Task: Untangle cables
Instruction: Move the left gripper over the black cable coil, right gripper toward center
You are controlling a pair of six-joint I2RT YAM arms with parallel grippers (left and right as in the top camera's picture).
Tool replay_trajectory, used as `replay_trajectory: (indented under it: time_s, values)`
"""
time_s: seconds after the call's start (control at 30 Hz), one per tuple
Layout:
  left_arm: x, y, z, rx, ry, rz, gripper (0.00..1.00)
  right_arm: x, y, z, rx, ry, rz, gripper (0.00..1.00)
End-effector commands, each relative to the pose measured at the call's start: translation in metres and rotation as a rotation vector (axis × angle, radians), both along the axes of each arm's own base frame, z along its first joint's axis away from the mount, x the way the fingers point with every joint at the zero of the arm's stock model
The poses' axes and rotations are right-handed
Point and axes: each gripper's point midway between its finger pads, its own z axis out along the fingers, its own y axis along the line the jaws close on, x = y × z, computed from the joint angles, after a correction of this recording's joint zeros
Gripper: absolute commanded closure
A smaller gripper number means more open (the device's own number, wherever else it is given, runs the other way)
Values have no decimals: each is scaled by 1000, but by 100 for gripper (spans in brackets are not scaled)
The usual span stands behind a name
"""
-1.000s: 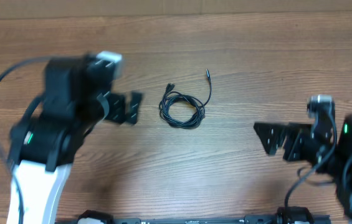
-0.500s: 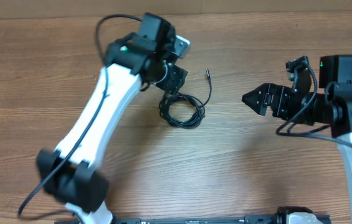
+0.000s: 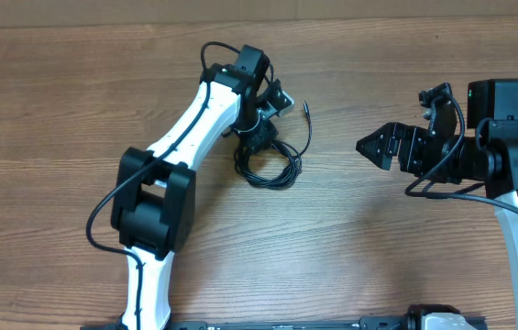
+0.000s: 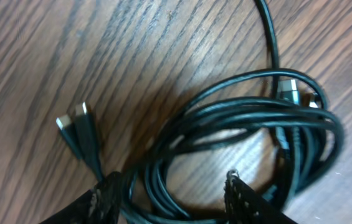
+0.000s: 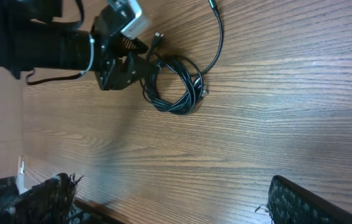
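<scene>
I will back off and pinch the top piece of cable (image 4: 133, 170) where it bends near the coil's plug ends, because my left gripper's fingers straddle several pieces of the coil.
The cables (image 3: 272, 163) lie as a small coiled bundle of thin black cords on the wooden table, with one loose end (image 3: 305, 108) trailing up and right. My left gripper (image 3: 260, 139) is open, down at the coil's upper left edge. In the left wrist view its fingers (image 4: 110, 194) straddle several strands of the coil (image 4: 250, 118), and a silvery plug end (image 4: 73, 118) lies to the left. My right gripper (image 3: 373, 147) is open and empty, well to the right of the bundle. The right wrist view shows the coil (image 5: 176, 87) far from its fingers (image 5: 288, 196).
The wooden table (image 3: 75, 101) runs across the view, with its far edge along the top. The left arm's white links (image 3: 181, 137) reach diagonally from the front base. The right arm's black body (image 3: 497, 147) sits at the right.
My left arm has swung in and down, and its gripper now sits lower, right on the coil's upper left edge. My right arm has stayed put over the last half second.
</scene>
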Motion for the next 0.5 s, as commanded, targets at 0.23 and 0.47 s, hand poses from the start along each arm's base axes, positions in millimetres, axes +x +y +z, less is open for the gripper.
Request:
replay_trajectory:
  time_s: [0.23, 0.47]
  values:
    - [4, -12, -33, -19, 25, -80, 56, 4, -7, 8, -38, -43, -15, 1]
    - [8, -11, -38, -5, 14, -77, 69, 9, -9, 8, -53, -60, -24, 0]
